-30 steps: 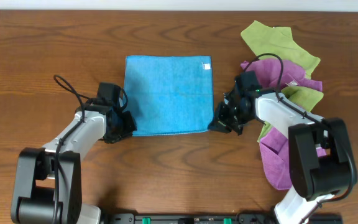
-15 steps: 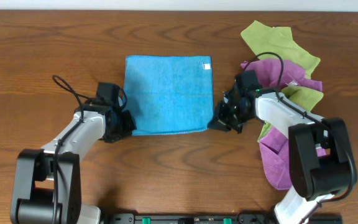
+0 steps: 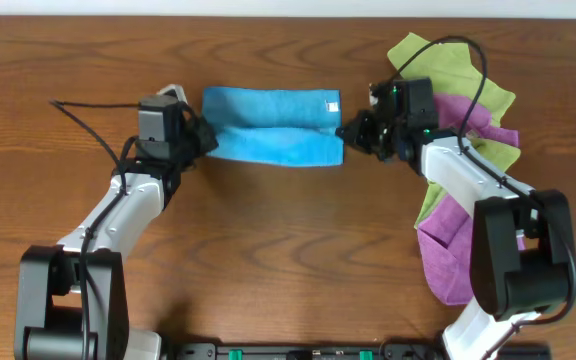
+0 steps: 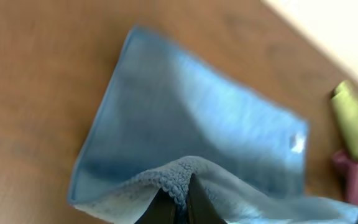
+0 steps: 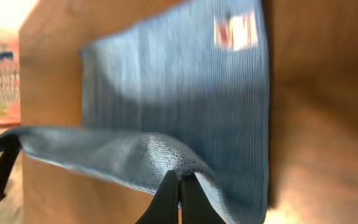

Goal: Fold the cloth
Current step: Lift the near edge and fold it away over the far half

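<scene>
My left gripper needs to release the lifted cloth corner, now still short of the far edge, on the flat half's far corner (image 3: 206, 92) (image 4: 138, 37) away from the white tag.
The sky-blue cloth (image 3: 273, 125) lies at the table's far middle, its near half lifted and carried over the far half. Its white tag (image 3: 333, 104) shows at the far right corner. My left gripper (image 3: 204, 137) is shut on the cloth's near-left corner (image 4: 179, 183). My right gripper (image 3: 345, 134) is shut on the near-right corner (image 5: 178, 167). The flat part of the cloth shows beneath in the left wrist view (image 4: 197, 130) and in the right wrist view (image 5: 185, 87), with the tag (image 5: 235, 30) there too.
A heap of lime-green cloths (image 3: 448, 70) and purple cloths (image 3: 446, 240) lies at the right, under and beside my right arm. The wooden table (image 3: 288, 260) stretches to the near edge.
Both grippers have lifted the cloth's near edge and carried it toward the far edge. The cloth has gone from flat and square to a half-folded strip.
</scene>
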Robot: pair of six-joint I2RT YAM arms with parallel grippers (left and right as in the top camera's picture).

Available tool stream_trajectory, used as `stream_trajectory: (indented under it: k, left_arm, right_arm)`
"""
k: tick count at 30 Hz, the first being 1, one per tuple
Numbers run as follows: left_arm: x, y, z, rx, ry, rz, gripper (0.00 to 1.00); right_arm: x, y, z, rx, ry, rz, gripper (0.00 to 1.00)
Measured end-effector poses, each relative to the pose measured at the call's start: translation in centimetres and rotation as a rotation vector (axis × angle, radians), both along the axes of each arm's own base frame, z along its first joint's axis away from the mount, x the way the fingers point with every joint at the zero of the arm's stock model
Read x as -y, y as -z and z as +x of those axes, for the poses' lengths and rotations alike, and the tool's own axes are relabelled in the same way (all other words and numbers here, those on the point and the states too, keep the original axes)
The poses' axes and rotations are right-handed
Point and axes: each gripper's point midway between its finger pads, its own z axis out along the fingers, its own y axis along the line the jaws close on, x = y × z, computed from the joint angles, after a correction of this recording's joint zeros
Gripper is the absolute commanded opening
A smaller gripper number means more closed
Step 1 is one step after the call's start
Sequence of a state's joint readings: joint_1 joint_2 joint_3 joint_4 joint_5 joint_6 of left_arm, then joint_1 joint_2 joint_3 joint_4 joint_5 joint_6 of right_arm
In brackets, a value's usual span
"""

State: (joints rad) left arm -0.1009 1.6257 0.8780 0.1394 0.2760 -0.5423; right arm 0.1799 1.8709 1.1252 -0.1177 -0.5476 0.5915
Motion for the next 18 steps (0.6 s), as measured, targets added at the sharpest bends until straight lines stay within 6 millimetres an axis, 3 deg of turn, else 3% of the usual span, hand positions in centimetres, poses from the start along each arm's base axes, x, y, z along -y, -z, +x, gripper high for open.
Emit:
stream_trajectory:
  k: [4,8,12,18]
  left_arm:
    - [0.0,-0.3,1.5,0.051,-0.028,-0.034,0.06]
    - [-0.4,1.3,2.7,0.040,-0.057,-0.053,0.06]
    - [-0.7,1.9,5.6,0.037,-0.077,-0.064,0.06]
    - [-0.9,0.7,10.8,0.071,-0.082,-0.083,0.06]
  right_arm:
    - [0.1,-0.2,1.8,0.057,0.016,-0.006,0.02]
    - [0.0,1.2,3.9,0.050,0.024,-0.011,0.02]
    - [-0.4,2.5,6.6,0.051,0.026,-0.010,0.02]
    - [-0.6,0.2,11.3,0.144,0.036,0.006,0.02]
